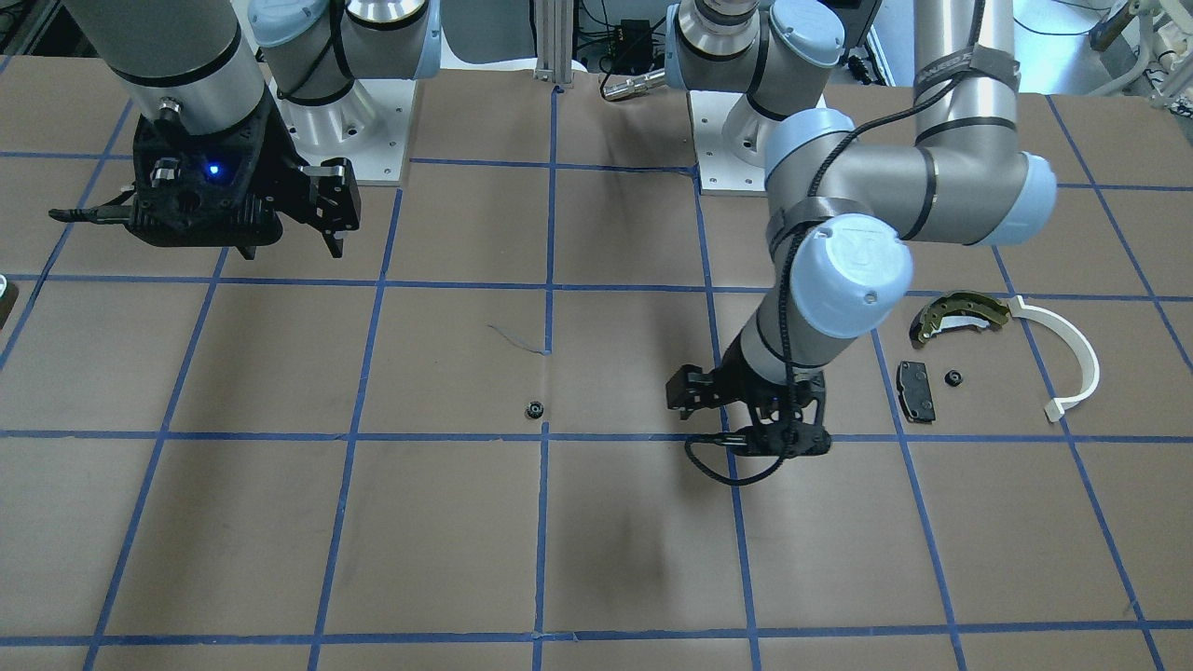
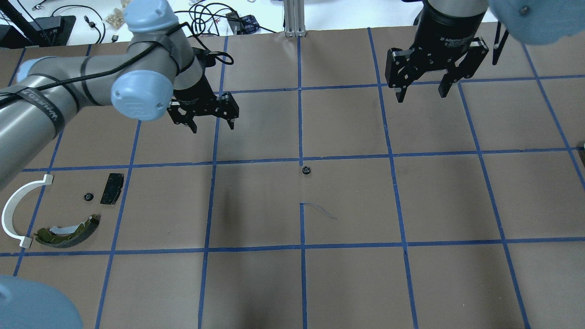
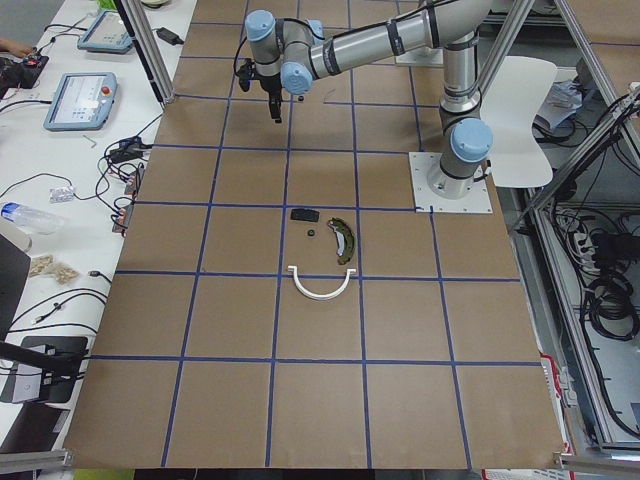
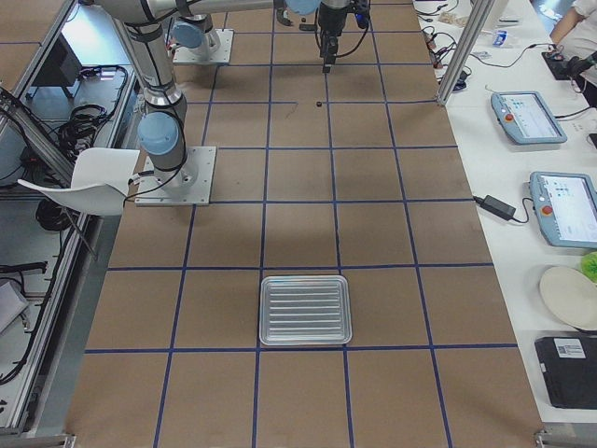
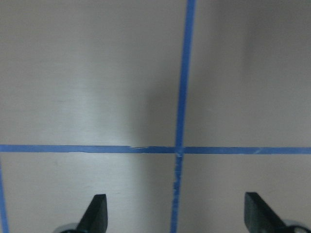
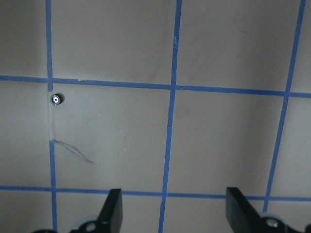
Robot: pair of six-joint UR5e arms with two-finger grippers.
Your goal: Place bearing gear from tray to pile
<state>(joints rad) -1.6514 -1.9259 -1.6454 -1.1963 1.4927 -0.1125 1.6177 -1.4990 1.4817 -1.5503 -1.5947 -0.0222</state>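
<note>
The lone bearing gear near the middle of the brown table has the toothed edge [image 1: 534, 410] that my left gripper should close on next.
A small dark bearing gear [image 2: 306, 170] lies alone on the brown table near its middle; it also shows in the front view [image 1: 534, 409] and the right wrist view [image 6: 57, 99]. The pile is on my left: an olive-gold brake shoe [image 2: 68, 230], a white plastic arc [image 2: 18, 210], a dark grey pad [image 2: 112, 188] and a second small gear [image 2: 88, 197]. My left gripper [image 2: 213, 128] is open and empty above the table, between the pile and the lone gear. My right gripper [image 2: 421, 97] is open and empty, held high to the gear's right. The silver tray [image 4: 305, 309] shows in the exterior right view, with nothing in it.
Blue tape lines divide the brown table into squares [image 2: 301, 160]. A thin blue scrap [image 2: 320, 211] lies near the lone gear. Cables and devices sit beyond the table's far edge [image 2: 205, 18]. The arm bases stand on white plates [image 1: 354, 140].
</note>
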